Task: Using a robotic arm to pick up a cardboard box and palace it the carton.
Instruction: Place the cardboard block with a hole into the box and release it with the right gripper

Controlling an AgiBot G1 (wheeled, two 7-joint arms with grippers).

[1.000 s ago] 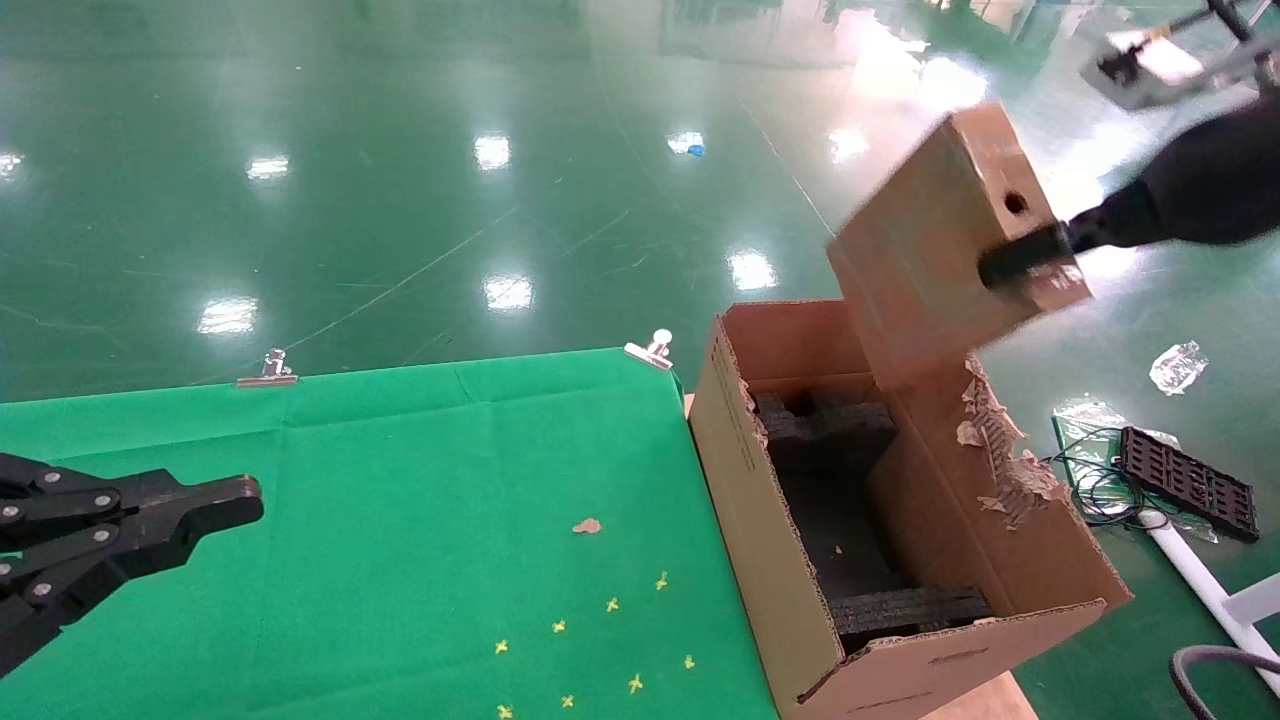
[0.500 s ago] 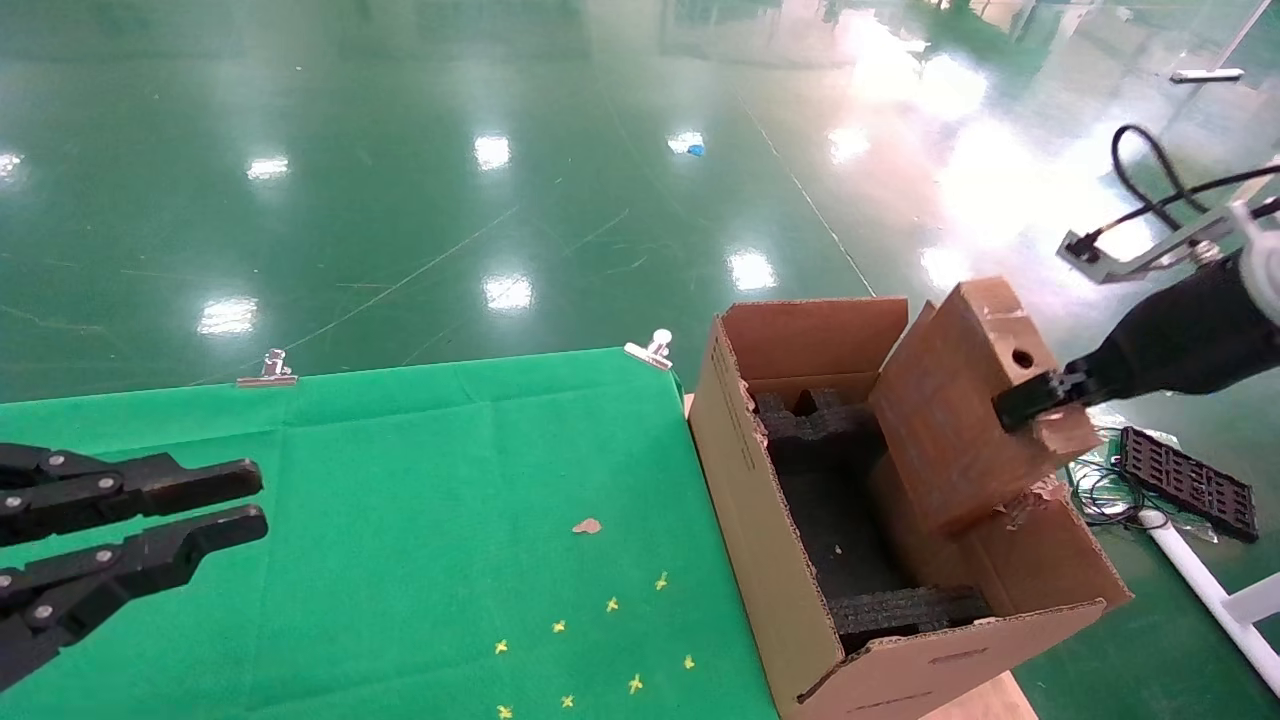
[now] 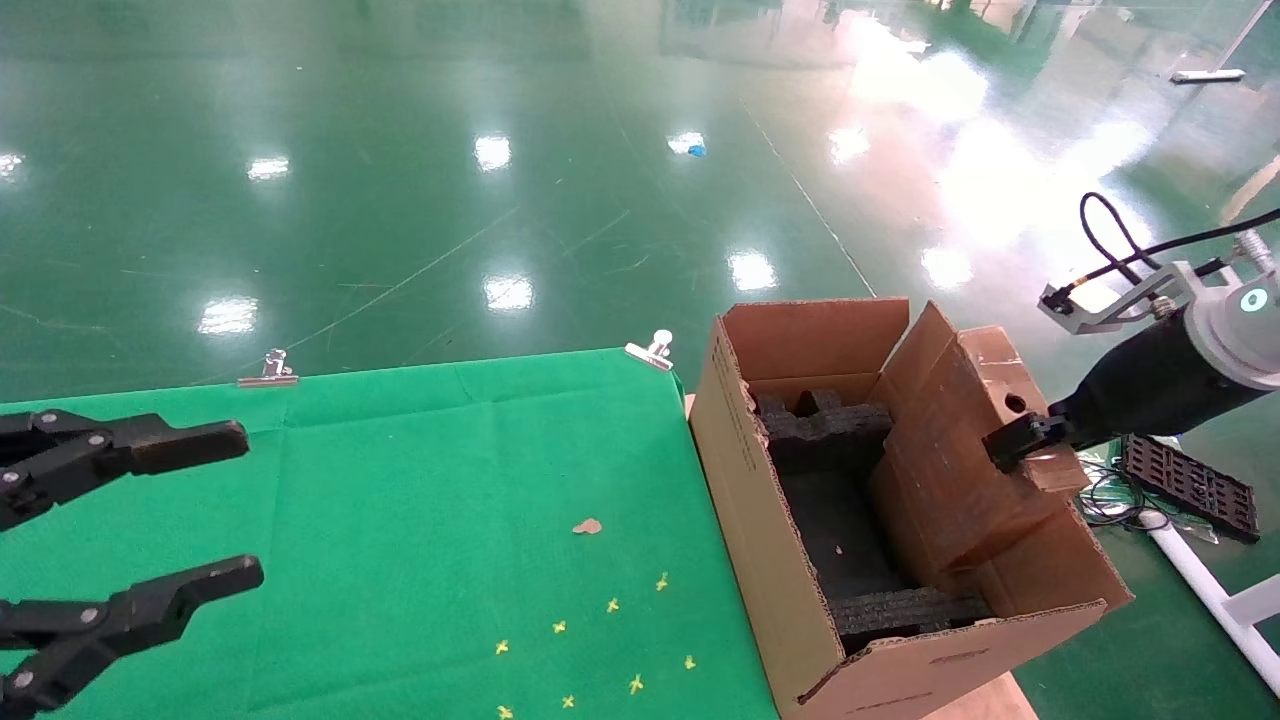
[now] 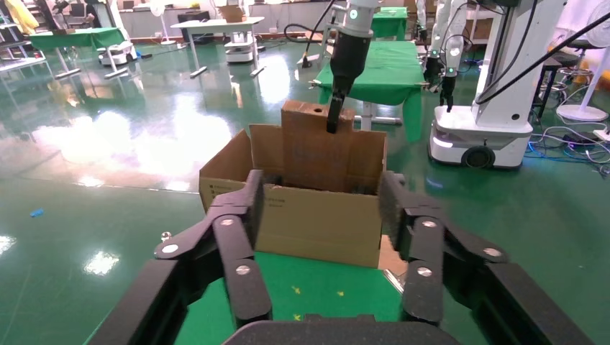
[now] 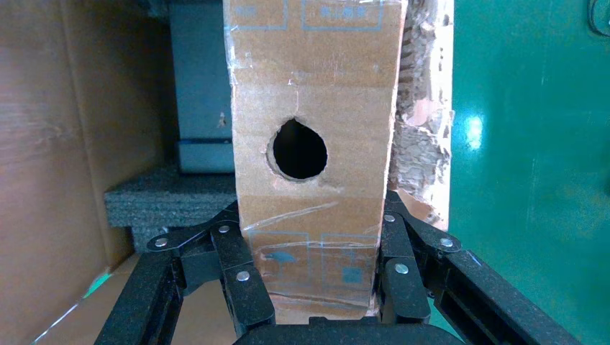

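My right gripper sets the cardboard box down next between the carton's black foam inserts (image 3: 906,528), along the carton's side farthest from the table.
My right gripper (image 3: 1015,440) is shut on the cardboard box (image 3: 960,460), a narrow brown box with a round hole in its top side and glossy tape (image 5: 313,151). The box stands tilted, lowered partly into the right side of the carton (image 3: 760,520), against the torn flap. The carton is a large open brown box with black foam inserts (image 3: 825,425), standing beside the green table. The white arm with a green-lit ring (image 3: 1245,330) reaches in from the right. In the left wrist view the arm (image 4: 350,43) holds the box (image 4: 316,144) partly inside the carton (image 4: 316,223). My left gripper (image 3: 190,505) is open and empty over the table's left side.
The green cloth table (image 3: 420,500) carries small yellow marks and metal clips (image 3: 650,350) at its far edge. A black grid tray (image 3: 1185,480) and cables lie on the floor right of the carton. Other robots and tables stand far off in the left wrist view.
My right gripper has lowered the cardboard box from above the carton down into its right side. My left gripper's fingers have spread from nearly shut to wide open.
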